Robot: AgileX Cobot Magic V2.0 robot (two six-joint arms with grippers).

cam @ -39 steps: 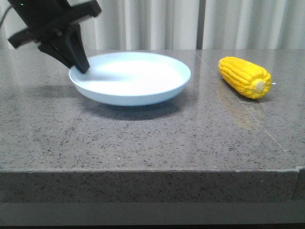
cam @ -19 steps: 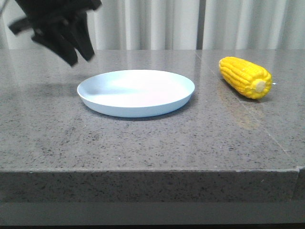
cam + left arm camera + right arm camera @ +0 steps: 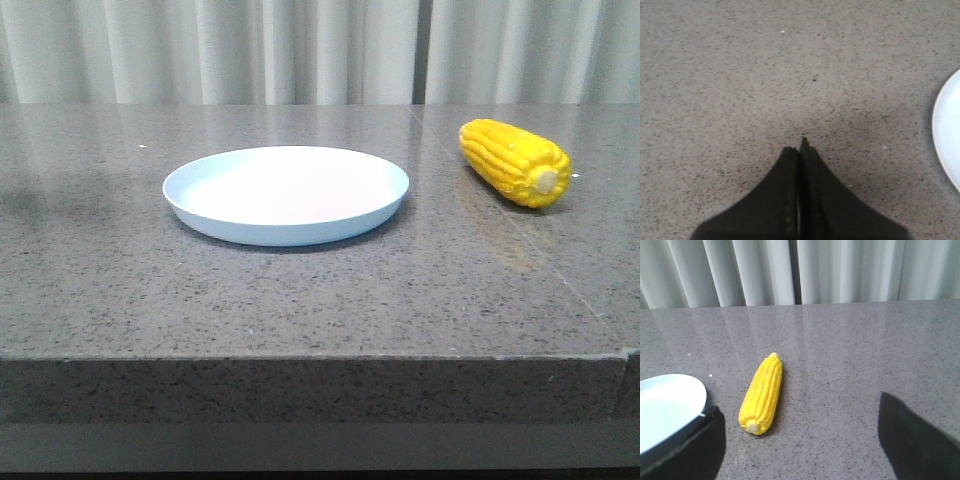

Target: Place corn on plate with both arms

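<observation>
I should close my right gripper around the middle of the yellow corn [image 3: 512, 157] [image 3: 762, 392] and leave its pale stub end free.
The pale blue-white plate [image 3: 286, 193] lies flat on the grey stone table, left of centre in the front view. The yellow corn [image 3: 514, 161] lies on the table to its right, pale stub end toward the camera. Neither gripper shows in the front view. In the left wrist view my left gripper [image 3: 800, 145] is shut and empty above bare table, with the plate's rim [image 3: 946, 127] off to one side. In the right wrist view my right gripper [image 3: 800, 440] is wide open and empty, back from the corn [image 3: 762, 392], with the plate [image 3: 667, 405] beside its one finger [image 3: 685, 450].
A white pleated curtain [image 3: 320, 50] hangs behind the table. The table's front edge [image 3: 320, 360] runs across the front view, and a seam in the stone [image 3: 430, 130] passes between plate and corn.
My left gripper let go of the plate's left rim, rose and left the front view to the upper left. The plate dropped from tilted to flat. The corn has not moved.
</observation>
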